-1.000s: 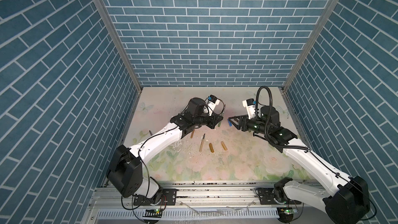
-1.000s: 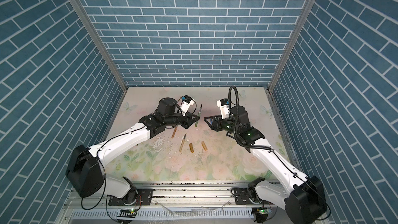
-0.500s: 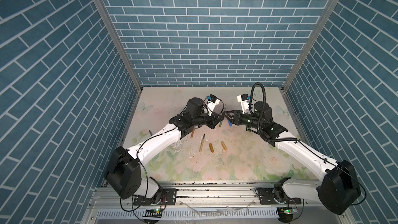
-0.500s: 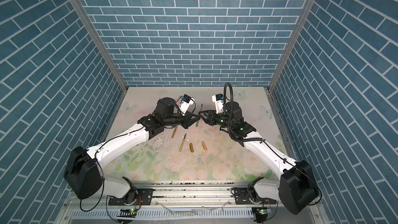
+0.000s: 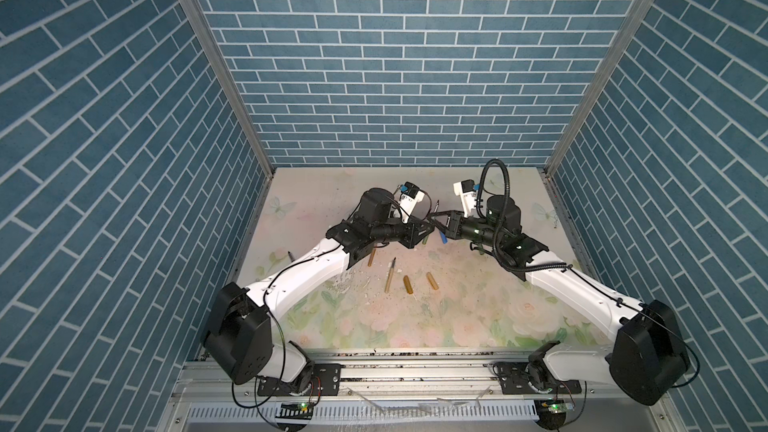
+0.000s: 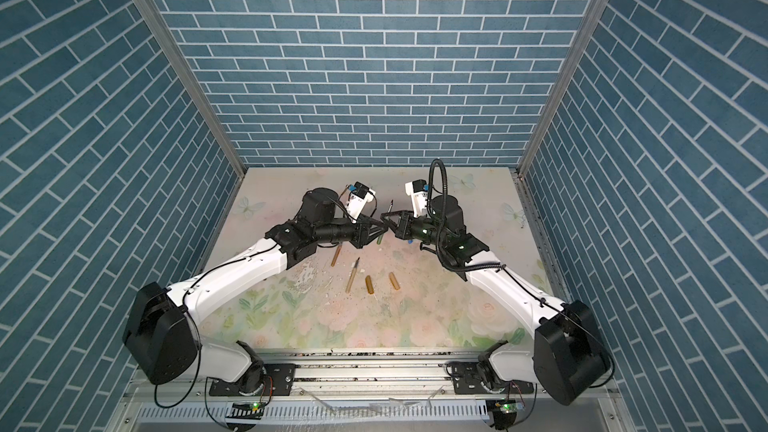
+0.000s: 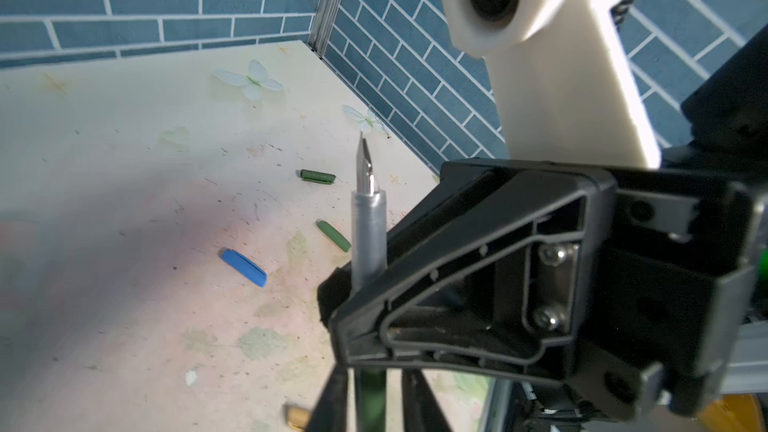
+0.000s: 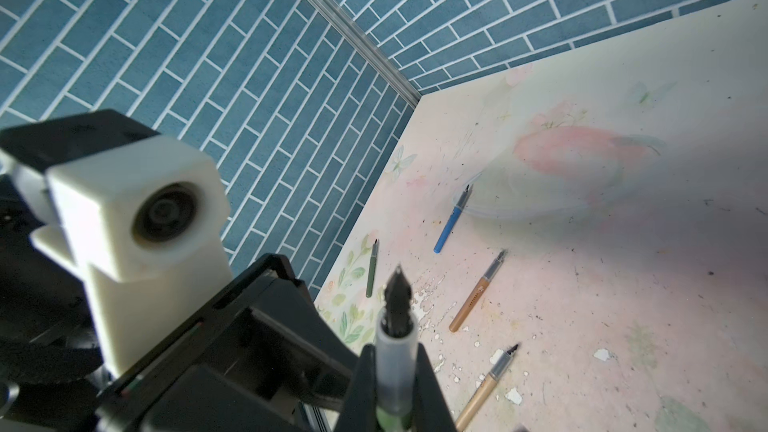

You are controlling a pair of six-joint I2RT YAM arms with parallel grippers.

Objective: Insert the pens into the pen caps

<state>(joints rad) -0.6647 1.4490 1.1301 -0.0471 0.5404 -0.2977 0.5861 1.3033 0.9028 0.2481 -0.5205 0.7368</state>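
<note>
My right gripper is holding the pen's clear section that has to go into the cap, so next my left gripper grasps the pen's green body (image 7: 370, 400) to free my right gripper.
A dark green pen (image 8: 397, 351) stands nib-up between the two grippers in mid-table. My right gripper (image 8: 395, 367) is shut on its clear grip section. My left gripper (image 7: 372, 384) is open, and the pen's green barrel (image 7: 370, 392) runs between its fingers with a gap on each side. In both top views the grippers (image 5: 426, 231) (image 5: 438, 226) meet tip to tip, with the nib (image 6: 390, 204) poking up. A blue cap (image 7: 244, 268) and two green caps (image 7: 318, 176) (image 7: 333, 235) lie on the mat. Two amber caps (image 5: 408, 285) (image 5: 432, 280) lie nearer the front.
On the floral mat lie a blue pen (image 8: 451, 222), a second green pen (image 8: 371, 270) and two golden-brown pens (image 8: 478, 290) (image 8: 486, 384). One golden-brown pen (image 5: 390, 275) lies beside the amber caps. Blue brick walls close in the table on three sides.
The right arm has swung left to the left gripper and its jaws have shut on the green pen. The left jaws, shut on that pen before, have opened.
</note>
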